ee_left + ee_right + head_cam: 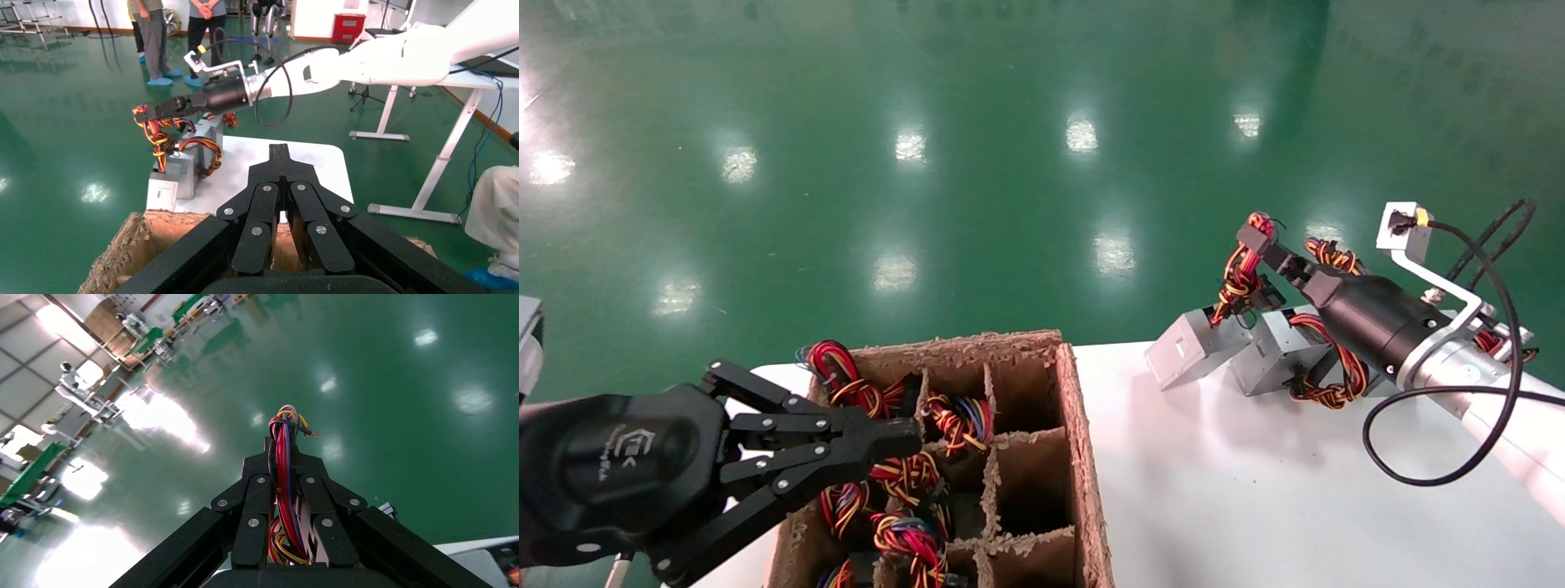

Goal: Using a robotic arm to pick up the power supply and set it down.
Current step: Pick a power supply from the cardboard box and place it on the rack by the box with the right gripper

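My right gripper will set the power supply down on the white table, snug [1222, 384] against the second grey box, and let go of it.
The robotic arm, my right arm [1459, 359], reaches over the far edge of the white table [1254, 490]. Its gripper [1254, 239] is shut on the red-and-yellow wire bundle [1238, 282] of the power supply [1191, 347], a small grey metal box that sits tilted at the table's far edge. In the right wrist view the red, purple and yellow wires [283, 478] run between the closed fingers of that gripper [283, 447]. The left wrist view shows the same gripper [144, 112] holding the bundle above the box [171, 180]. My left gripper [911, 437] is shut and empty over the cardboard crate.
A divided cardboard crate [1083, 457] at the near left holds several more wire bundles [903, 474]. A second grey box [1275, 359] lies under the right wrist. A black cable [1442, 457] loops off the right arm. People [150, 37] stand beyond the table.
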